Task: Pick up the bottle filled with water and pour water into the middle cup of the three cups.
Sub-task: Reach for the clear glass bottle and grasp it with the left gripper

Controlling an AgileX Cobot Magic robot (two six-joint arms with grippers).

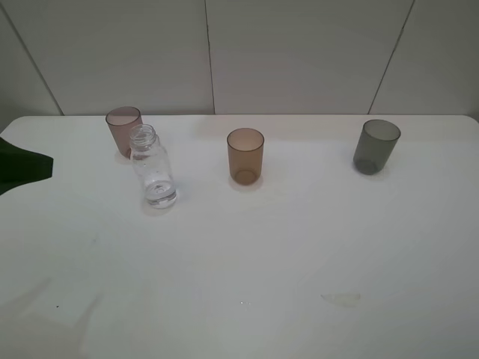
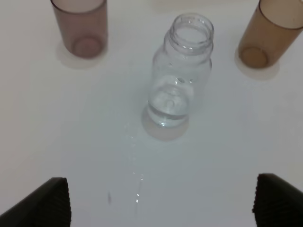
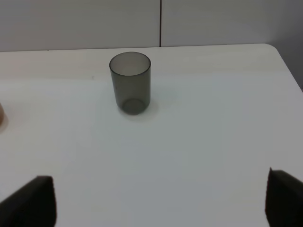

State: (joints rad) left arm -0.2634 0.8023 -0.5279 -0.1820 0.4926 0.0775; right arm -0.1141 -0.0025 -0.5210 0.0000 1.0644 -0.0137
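Observation:
I should move my left gripper over to the clear bottle next, and I should have it grip around the middle of its body [image 1: 156,173] [image 2: 175,87], below the neck of the bottle.
The clear uncapped bottle [image 1: 153,168] stands upright on the white table, with a little water at its bottom. It stands just in front of the pinkish-mauve cup [image 1: 123,131]. The amber-brown middle cup [image 1: 245,155] stands to its right, and the smoky grey cup [image 1: 376,146] at the far right. In the left wrist view my left gripper [image 2: 161,203] is open and empty, a short way back from the bottle [image 2: 180,75], with the pink cup [image 2: 80,26] and the amber cup [image 2: 270,33] beyond. My right gripper [image 3: 161,198] is open and empty, facing the grey cup [image 3: 130,82] from well back.
A dark part of the left arm [image 1: 22,168] shows at the left edge of the table [image 1: 239,262]. Small water drops [image 2: 137,189] lie on the table between the left gripper and the bottle. A faint wet mark [image 1: 340,299] lies at the front right. A pale wall stands behind.

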